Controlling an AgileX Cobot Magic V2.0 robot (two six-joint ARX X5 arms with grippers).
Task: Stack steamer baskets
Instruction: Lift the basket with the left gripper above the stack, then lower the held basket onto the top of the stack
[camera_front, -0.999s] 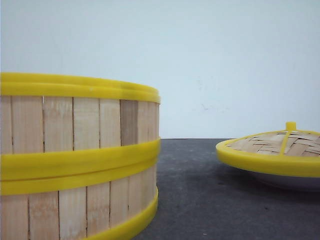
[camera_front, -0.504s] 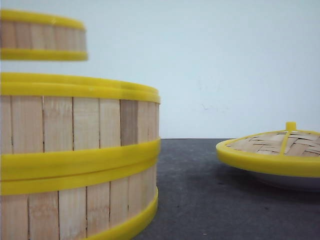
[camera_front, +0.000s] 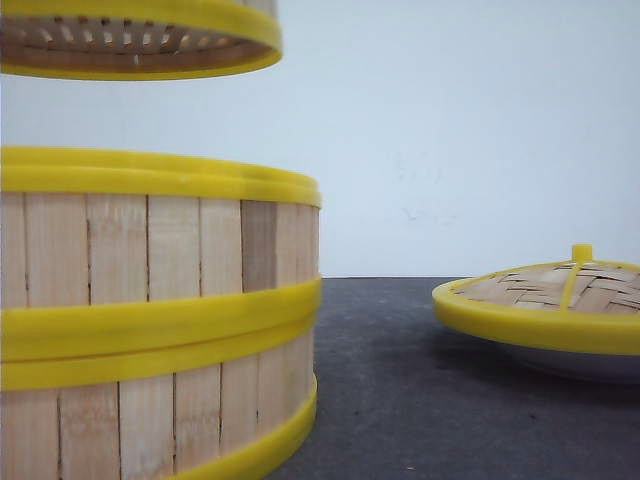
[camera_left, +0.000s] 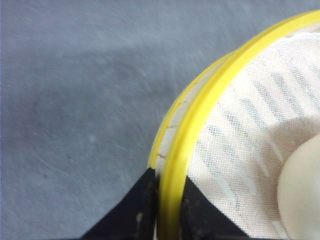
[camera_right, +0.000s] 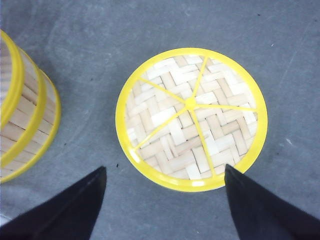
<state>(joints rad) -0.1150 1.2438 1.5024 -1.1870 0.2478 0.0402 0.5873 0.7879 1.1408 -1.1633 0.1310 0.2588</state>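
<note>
The robot's left gripper should set the hanging steamer basket down on the top yellow rim of the basket stack (camera_front: 120, 160).
Two steamer baskets (camera_front: 150, 320) stand stacked at the near left of the table, also at the edge of the right wrist view (camera_right: 22, 110). A third steamer basket (camera_front: 140, 40) hangs in the air above the stack, its slatted underside showing. My left gripper (camera_left: 167, 200) is shut on that basket's yellow rim (camera_left: 210, 105), one finger inside and one outside the wall; white mesh cloth and a pale round thing lie inside it. My right gripper (camera_right: 165, 182) is open above the table, just short of the woven lid (camera_right: 192, 117).
The domed woven-bamboo lid (camera_front: 560, 300) with yellow rim and knob rests on a shallow white plate (camera_front: 585, 362) at the right. Dark grey table surface (camera_front: 400, 400) lies between the stack and the lid. A pale wall stands behind.
The held basket has come into the front view from the upper left, moving right and nearer, now hanging over the stack. The stack and the lid have not moved.
</note>
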